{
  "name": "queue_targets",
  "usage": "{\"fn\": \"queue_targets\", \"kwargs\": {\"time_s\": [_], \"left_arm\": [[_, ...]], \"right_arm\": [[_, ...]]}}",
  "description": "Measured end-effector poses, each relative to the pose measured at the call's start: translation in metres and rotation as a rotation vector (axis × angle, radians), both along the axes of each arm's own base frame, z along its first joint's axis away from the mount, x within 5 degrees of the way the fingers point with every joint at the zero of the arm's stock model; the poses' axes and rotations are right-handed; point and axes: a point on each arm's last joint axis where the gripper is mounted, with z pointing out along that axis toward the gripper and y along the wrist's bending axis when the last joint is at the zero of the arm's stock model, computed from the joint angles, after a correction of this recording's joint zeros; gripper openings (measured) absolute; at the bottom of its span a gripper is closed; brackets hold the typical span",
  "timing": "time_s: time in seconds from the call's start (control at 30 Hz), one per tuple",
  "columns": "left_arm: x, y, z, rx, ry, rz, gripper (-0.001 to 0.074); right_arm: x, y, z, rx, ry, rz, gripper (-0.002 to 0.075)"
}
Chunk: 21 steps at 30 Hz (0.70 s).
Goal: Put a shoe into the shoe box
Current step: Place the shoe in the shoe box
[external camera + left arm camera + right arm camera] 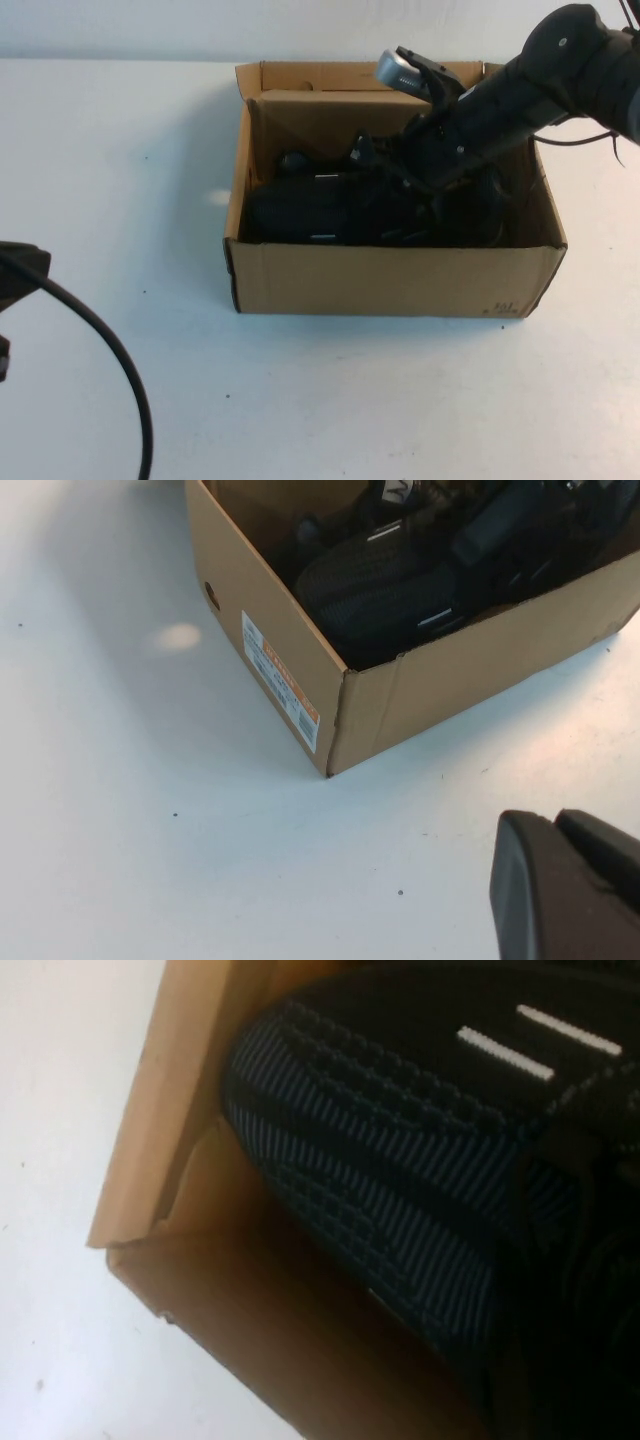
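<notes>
My right gripper will lay the black shoe along the front side inside the brown cardboard shoe box (362, 228).
The brown cardboard shoe box (390, 280) stands open in the middle of the table. A black ribbed-knit shoe (310, 205) with silver-white dashes is sole down inside, toe toward the box's left wall. My right gripper (388, 190) reaches down into the box from the right and sits against the shoe's middle; its tip is lost in the dark. The right wrist view shows the shoe (400, 1160) very close, beside the box wall (160, 1110). My left gripper (555, 820) is shut and empty, held high at the table's left (15, 270), away from the box (480, 670).
More dark shapes (480, 215) fill the box's right half behind my right arm; I cannot tell what they are. The lid flap (330, 100) is folded at the box's back. A black cable (110, 350) curves across the front left. The box side carries a white-orange label (280, 680).
</notes>
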Motion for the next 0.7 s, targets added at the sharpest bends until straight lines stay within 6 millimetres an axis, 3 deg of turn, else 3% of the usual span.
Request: {"fn": "queue_targets", "kwargs": {"time_s": [0.7], "left_arm": [[0.0002, -0.0003, 0.0005, -0.01, 0.0, 0.003, -0.0001]], "right_arm": [[-0.0068, 0.0, 0.0028, 0.072, 0.068, 0.064, 0.0001]]}}
